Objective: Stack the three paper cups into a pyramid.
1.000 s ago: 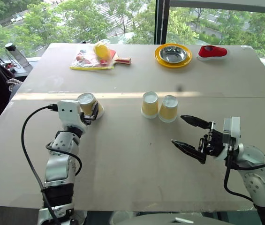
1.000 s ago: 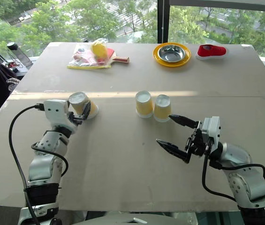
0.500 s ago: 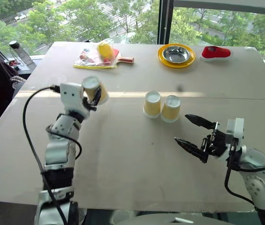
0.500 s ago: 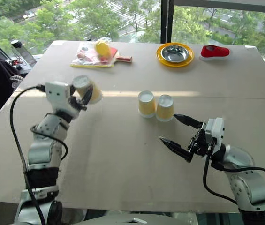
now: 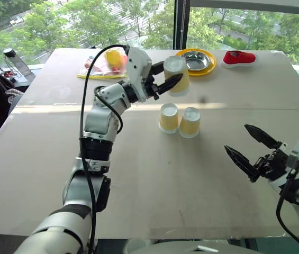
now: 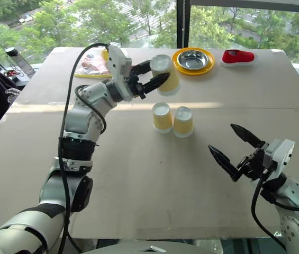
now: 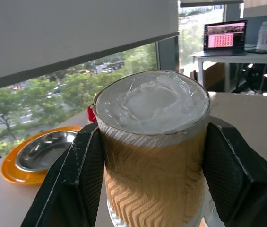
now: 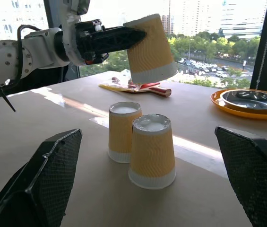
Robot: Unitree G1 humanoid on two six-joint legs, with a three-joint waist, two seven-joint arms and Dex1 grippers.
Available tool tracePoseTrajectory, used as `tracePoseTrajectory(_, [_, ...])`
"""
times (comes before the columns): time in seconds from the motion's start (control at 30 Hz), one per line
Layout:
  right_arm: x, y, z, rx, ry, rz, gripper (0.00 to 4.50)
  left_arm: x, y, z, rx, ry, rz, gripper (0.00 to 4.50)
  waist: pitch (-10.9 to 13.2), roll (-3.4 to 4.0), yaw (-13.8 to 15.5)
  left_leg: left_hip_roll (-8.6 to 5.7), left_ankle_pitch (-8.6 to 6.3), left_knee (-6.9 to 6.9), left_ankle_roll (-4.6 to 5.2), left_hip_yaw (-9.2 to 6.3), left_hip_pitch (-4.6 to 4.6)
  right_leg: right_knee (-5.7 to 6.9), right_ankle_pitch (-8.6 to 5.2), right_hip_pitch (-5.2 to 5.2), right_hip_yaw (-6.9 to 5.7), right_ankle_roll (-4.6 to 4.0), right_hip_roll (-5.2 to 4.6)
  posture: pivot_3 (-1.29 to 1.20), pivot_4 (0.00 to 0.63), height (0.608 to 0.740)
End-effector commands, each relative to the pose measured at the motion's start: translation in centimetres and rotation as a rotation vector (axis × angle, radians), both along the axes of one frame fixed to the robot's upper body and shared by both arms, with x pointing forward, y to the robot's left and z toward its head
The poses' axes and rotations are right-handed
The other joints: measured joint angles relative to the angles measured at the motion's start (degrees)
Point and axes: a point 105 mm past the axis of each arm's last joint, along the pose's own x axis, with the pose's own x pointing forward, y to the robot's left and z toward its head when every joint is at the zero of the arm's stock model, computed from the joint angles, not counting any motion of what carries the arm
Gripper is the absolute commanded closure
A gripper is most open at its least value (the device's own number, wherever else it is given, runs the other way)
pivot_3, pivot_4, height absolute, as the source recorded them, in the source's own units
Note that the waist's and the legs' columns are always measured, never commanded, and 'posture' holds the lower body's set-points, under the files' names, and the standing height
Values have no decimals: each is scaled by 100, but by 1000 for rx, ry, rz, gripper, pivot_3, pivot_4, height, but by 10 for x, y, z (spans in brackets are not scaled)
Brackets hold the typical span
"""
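I need to use my left gripper to set the third paper cup down across the upturned bases of the two [image 5: 181,111] cups that are touching. The third cup now hangs only a little higher than where it should rest.
Two yellow-tan paper cups stand upside down, side by side and touching, in the middle of the table: the left cup [image 5: 168,117] and the right cup [image 5: 190,122]. A little above and just behind them hangs the third paper cup [image 5: 177,75], base up and slightly tilted, with my left gripper [image 5: 166,75] shut on its sides. The left wrist view shows that cup [image 7: 153,151] between the two black fingers [image 7: 83,177]. My right gripper [image 5: 251,148] stands open, low over the table to the right of the pair, nothing between its fingers.
At the table's far edge lie a yellow plate with a steel bowl [image 5: 195,61], a red shoe [image 5: 239,57] and a clear bag with a yellow object and a red paddle [image 5: 107,64]. A bottle [image 5: 17,61] stands off the far left corner.
My left arm has lifted its cup off the table's left side and swung it up and to the right, over the standing pair. The right gripper has drawn back to the right.
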Motion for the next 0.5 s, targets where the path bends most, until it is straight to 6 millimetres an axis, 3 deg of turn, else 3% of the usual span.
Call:
tracePoseTrajectory(0.03, [-10, 1, 16, -4, -73, -18, 0, -2, -1, 6, 9, -28, -40, 1661, 0, 0, -22, 0, 0, 0, 0, -1, 0, 1, 0, -1, 0, 0, 0, 0, 150, 740])
tracePoseTrajectory(0.5, [-17, -5, 13, 16, -94, -53, 0, -10, -6, -7, 79, -11, -131, 1661, 0, 0, -10, -4, 0, 11, 0, -6, -2, 6, 1, 0, -2, 2, -1, 0, 150, 740])
